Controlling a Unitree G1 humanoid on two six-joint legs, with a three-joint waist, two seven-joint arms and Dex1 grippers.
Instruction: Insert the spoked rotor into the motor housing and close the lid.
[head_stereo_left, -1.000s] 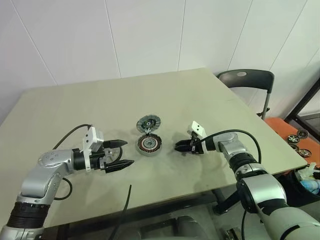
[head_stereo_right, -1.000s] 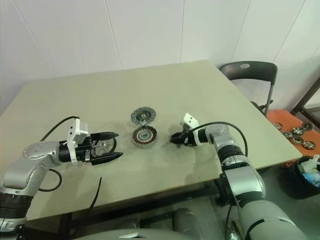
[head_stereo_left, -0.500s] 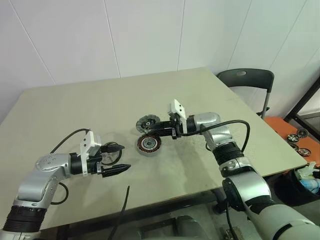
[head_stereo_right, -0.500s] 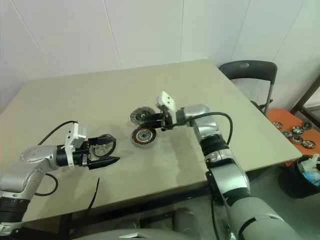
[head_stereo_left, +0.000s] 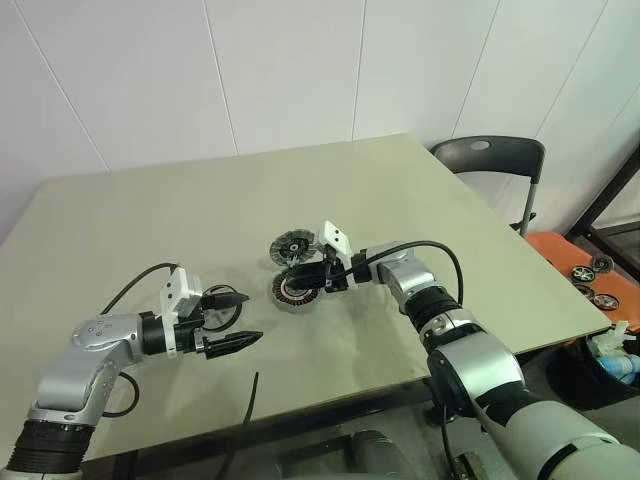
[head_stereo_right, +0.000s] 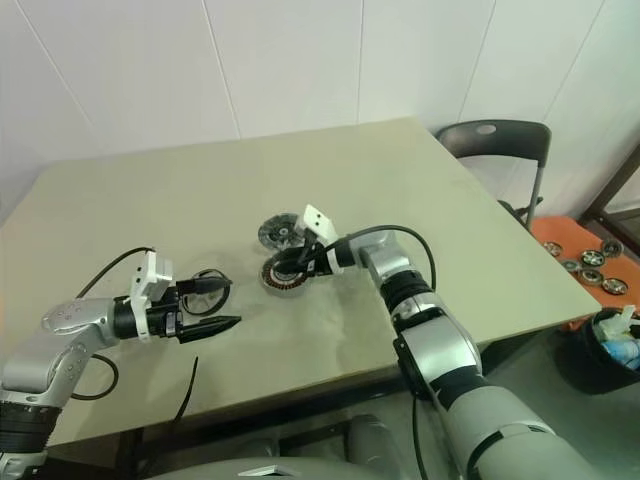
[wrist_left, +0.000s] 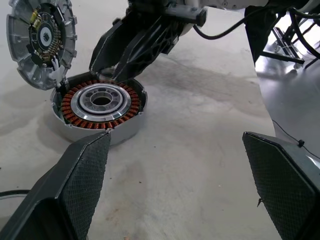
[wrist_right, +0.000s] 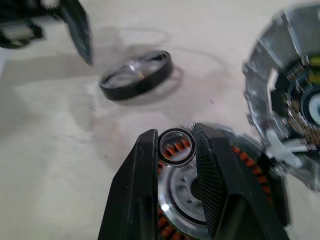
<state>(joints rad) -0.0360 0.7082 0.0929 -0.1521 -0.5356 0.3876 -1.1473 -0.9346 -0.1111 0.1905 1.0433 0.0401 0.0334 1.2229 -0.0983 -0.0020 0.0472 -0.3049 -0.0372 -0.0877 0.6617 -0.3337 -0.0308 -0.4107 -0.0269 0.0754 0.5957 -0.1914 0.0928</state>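
Next, my right gripper releases the small dark ring in the centre hole of the motor housing (head_stereo_left: 295, 288) (wrist_right: 198, 189).
The motor housing (wrist_left: 100, 102), a round silver cup with coppery windings, sits mid-table. Its lid (wrist_left: 42, 40), a ribbed grey disc, stands tilted up at the housing's far edge. The spoked rotor (wrist_right: 136, 75), a black-rimmed wheel with a shiny inside, rests tilted on the table to the housing's left, one edge raised. My left gripper (head_stereo_left: 250, 317) is open beside it, fingers (wrist_left: 80, 185) spread wide and pointing toward the housing. My right gripper (wrist_right: 176, 137) reaches in from the right, its tips over the housing's rim, shut on a small dark ring (wrist_right: 176, 146).
A dark chair (head_stereo_left: 490, 160) stands past the table's right corner. An orange tray (head_stereo_left: 590, 275) with more wheels sits low on the right. A loose black cable (head_stereo_left: 250, 400) hangs over the front edge of the table (head_stereo_left: 400, 200).
My right gripper has swung left, from beside the housing to over its rim, still shut on the small ring. The left gripper has shifted slightly toward the table's front edge and stayed open.
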